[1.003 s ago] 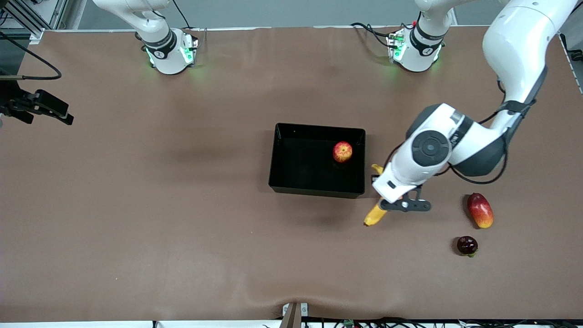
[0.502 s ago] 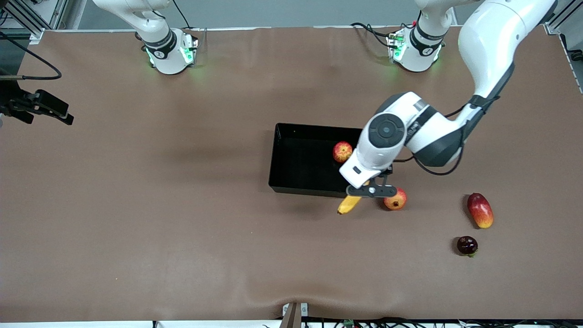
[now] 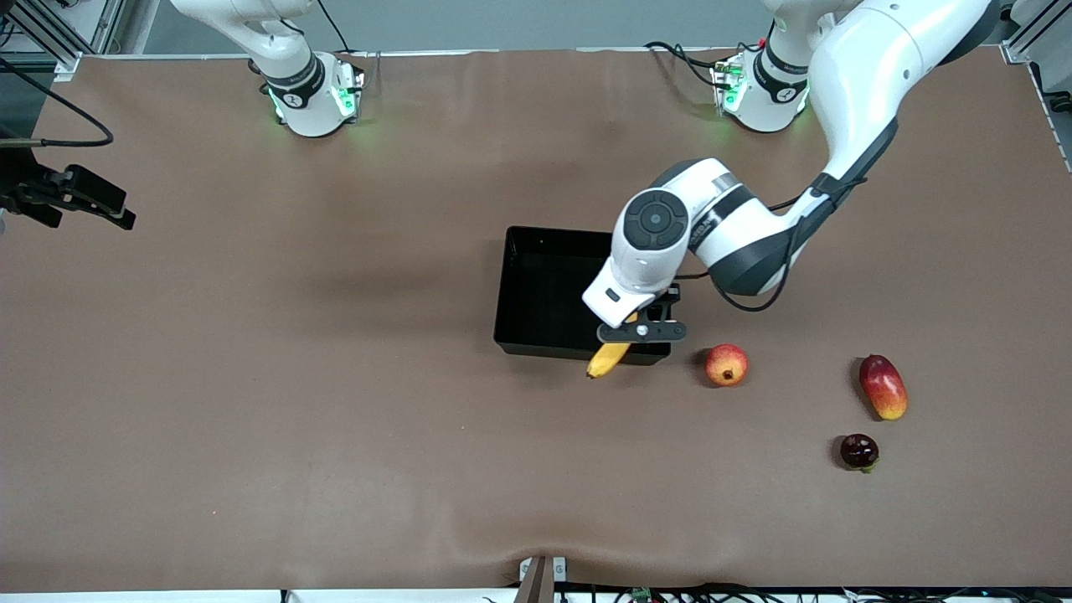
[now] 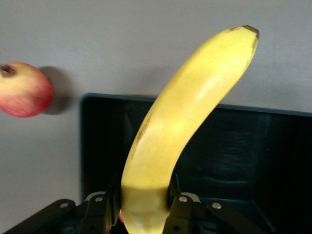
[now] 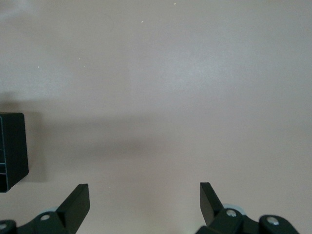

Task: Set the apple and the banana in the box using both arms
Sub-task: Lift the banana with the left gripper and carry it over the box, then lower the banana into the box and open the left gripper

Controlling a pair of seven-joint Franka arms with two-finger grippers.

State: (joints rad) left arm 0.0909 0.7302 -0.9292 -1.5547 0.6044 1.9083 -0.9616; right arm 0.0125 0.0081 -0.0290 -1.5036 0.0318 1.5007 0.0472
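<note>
My left gripper is going to let go of the yellow banana on the black box's bare bottom (image 3: 564, 301) (image 4: 217, 163), away from the orange-red round fruit.
My left gripper (image 3: 641, 331) is shut on the yellow banana (image 3: 608, 358) and holds it in the air over the black box's (image 3: 504, 289) near wall, at the left arm's end. The banana's free tip sticks out past that wall. In the left wrist view the banana (image 4: 190, 112) rises from between the fingers of the left gripper (image 4: 145, 192), with the box (image 4: 253, 146) below. The apple is hidden under the left arm's wrist. My right gripper (image 5: 145, 195) is open and empty over bare table; it waits, and a corner of the box (image 5: 12, 151) shows in its view.
An orange-red round fruit with a crown end (image 3: 726, 365) lies on the table just off the box's corner; it also shows in the left wrist view (image 4: 24, 90). A red-yellow mango (image 3: 883, 387) and a dark purple fruit (image 3: 859, 451) lie toward the left arm's end.
The left arm has carried the banana from beside the box to over its near wall. It uncovered the orange-red fruit and now covers the apple. The right arm has not moved.
</note>
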